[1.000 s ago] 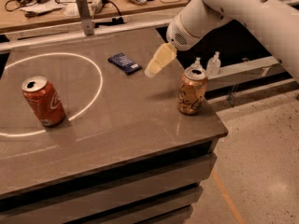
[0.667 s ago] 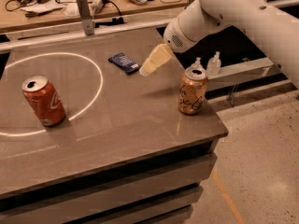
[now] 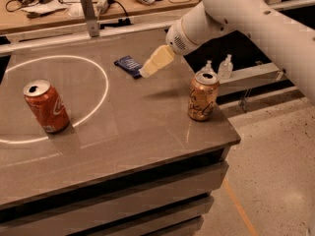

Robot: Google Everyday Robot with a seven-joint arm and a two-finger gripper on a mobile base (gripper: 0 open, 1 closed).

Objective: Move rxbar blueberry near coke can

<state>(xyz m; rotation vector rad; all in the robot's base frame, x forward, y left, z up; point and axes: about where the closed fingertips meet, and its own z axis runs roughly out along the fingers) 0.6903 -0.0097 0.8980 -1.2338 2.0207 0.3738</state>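
Observation:
I will close my gripper on the near end (image 3: pixel 136 73) of the rxbar blueberry, which is the end toward the peach/tan can.
The rxbar blueberry (image 3: pixel 129 65) is a small flat dark blue wrapper lying at the back of the grey table (image 3: pixel 128 127). The coke can (image 3: pixel 46 106) is red-orange with white script and stands upright at the table's left, on the white ring painted there. My gripper (image 3: pixel 146 71), with pale yellow fingers, hangs from the white arm and hovers just right of the bar's right end, slightly above the table. It holds nothing that I can see.
A peach/tan can (image 3: pixel 203 97) with dark script stands upright near the table's right edge. A grey post (image 3: pixel 89 14) stands at the back edge. Behind is a wooden bench with cables and tools. Two small clear bottles (image 3: pixel 225 67) sit on a shelf to the right.
My gripper has moved left and a little down toward the blue bar. The cans and the bar have not moved.

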